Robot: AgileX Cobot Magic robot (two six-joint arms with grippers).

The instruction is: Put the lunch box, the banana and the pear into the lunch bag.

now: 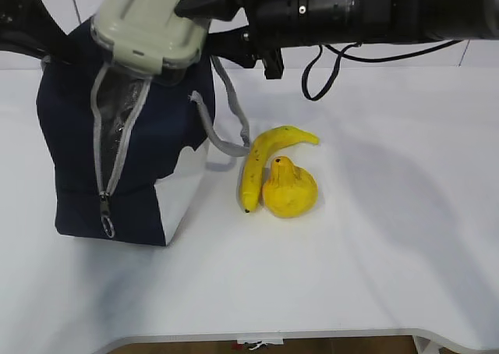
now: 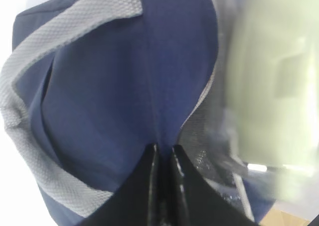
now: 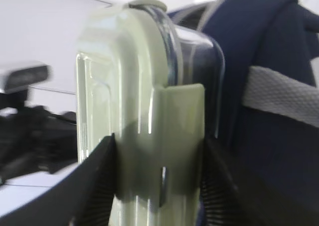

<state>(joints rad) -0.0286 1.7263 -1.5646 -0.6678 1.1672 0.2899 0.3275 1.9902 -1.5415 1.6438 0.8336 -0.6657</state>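
Note:
My right gripper has the lunch box. It will let go of it deep inside the navy lunch bag (image 1: 139, 145), behind the bag's open grey zipper.
The navy lunch bag (image 1: 160, 136) stands at the left with its grey zipper (image 1: 105, 159) open. My right gripper (image 3: 157, 146) is shut on the lunch box (image 3: 129, 76), with a finger on each side of the sage-green lid. It holds the box (image 1: 148, 23) tilted just above the bag's open top. My left gripper (image 2: 163, 147) is shut on a fold of the bag's navy fabric (image 2: 109, 86) at the top edge; the box shows blurred on the right (image 2: 269, 86). The banana (image 1: 265, 157) and the pear (image 1: 289, 189) lie touching on the table, right of the bag.
A grey webbing handle (image 1: 226, 112) hangs off the bag's right side toward the banana. My right arm (image 1: 366, 7) stretches across the top of the view, with a black cable (image 1: 327, 65) looping below it. The white table's front edge (image 1: 273, 338) runs along the bottom.

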